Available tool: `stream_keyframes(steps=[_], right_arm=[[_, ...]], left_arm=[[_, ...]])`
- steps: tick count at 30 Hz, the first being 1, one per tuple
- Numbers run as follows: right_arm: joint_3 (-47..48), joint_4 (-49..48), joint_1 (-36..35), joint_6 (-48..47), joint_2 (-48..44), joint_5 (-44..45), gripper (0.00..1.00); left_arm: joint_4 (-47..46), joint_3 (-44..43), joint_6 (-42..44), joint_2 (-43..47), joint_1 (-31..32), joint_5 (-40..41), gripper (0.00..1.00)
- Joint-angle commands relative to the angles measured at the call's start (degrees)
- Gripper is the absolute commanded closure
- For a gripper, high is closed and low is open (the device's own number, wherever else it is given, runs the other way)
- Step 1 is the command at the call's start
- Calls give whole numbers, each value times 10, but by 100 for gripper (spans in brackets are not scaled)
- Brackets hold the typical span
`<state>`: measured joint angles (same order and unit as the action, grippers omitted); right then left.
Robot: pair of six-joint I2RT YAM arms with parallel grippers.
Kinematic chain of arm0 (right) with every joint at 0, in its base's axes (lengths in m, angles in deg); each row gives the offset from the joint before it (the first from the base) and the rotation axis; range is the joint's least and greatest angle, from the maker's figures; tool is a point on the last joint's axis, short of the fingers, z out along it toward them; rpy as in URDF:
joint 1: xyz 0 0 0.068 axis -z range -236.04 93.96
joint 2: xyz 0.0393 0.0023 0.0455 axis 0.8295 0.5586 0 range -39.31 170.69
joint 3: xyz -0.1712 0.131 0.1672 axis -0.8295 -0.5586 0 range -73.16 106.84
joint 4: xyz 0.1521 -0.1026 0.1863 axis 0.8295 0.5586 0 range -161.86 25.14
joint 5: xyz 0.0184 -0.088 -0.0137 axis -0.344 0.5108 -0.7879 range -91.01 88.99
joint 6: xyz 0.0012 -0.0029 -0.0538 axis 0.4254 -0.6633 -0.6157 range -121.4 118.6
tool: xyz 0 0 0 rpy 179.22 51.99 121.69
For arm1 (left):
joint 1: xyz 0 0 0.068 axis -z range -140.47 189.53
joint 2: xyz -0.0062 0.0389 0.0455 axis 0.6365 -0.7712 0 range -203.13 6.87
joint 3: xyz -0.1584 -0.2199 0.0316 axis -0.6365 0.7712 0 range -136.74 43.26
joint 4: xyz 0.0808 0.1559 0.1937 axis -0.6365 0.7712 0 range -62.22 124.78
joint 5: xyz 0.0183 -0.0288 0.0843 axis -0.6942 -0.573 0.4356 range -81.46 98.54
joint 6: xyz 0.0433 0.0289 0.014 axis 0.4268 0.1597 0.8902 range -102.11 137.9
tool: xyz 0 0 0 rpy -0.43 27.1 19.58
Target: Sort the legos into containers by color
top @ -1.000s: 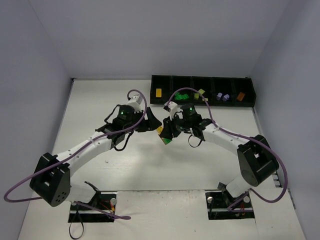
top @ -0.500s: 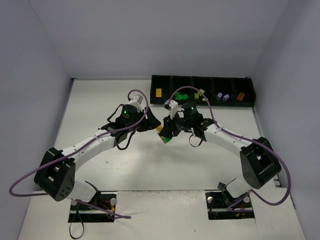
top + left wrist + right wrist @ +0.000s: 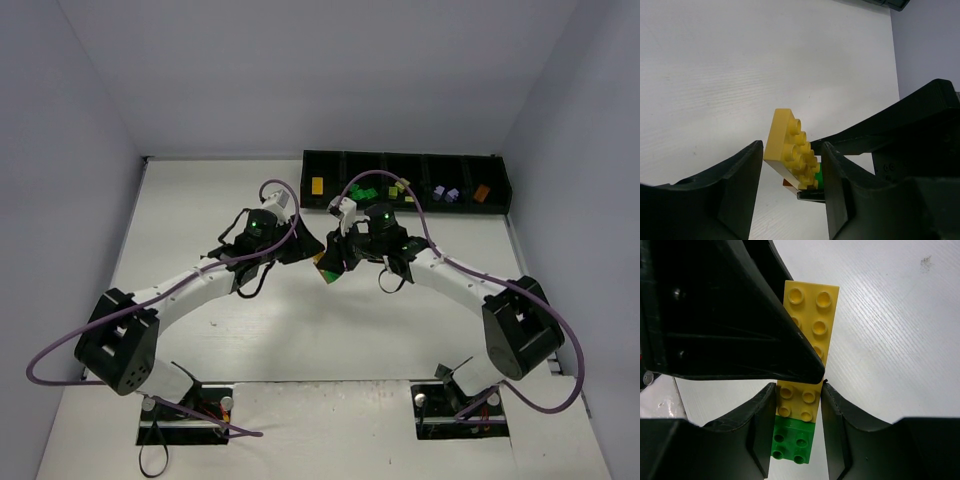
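My right gripper's fingers are over the end of the yellow brick. My left gripper will hold the yellow brick while my right gripper takes just the green brick (image 3: 791, 441).
A long yellow brick (image 3: 810, 315) with a green brick (image 3: 792, 440) stuck to its end hangs above the table, between the two arms (image 3: 325, 268). My right gripper (image 3: 798, 395) is shut on this stack where yellow meets green. My left gripper (image 3: 792, 150) is open, its jaws close on either side of the yellow brick (image 3: 790, 145), with a thin gap on the left side. One of its fingers (image 3: 740, 315) hides part of the brick. A sliver of orange-brown shows under the yellow brick in the left wrist view.
The black five-compartment tray (image 3: 400, 158) stands at the back right. From left to right it holds a yellow brick (image 3: 317, 186), green bricks (image 3: 362, 192), lime bricks (image 3: 402, 186), lavender bricks (image 3: 445, 194) and an orange brick (image 3: 481, 191). Purple cables loop over both arms.
My left gripper has moved right and slightly back, onto the held stack. My right gripper has risen a little with the stack still in it.
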<state>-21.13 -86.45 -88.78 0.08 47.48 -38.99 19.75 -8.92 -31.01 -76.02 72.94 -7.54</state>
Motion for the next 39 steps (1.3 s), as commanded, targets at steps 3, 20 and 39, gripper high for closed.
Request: stream_keyframes(steps=[3,20,39], right_arm=[[22,-53,-3,7,-39,-13,94],[26,-7,-2,14,-65,37,43],[35,17,-6,22,-34,15,32]], left_arm=[[-48,-22,-15,8,3,-10,61],[-15,-12,34,57,3,45,100],[-1,-23,46,69,1,59,100]])
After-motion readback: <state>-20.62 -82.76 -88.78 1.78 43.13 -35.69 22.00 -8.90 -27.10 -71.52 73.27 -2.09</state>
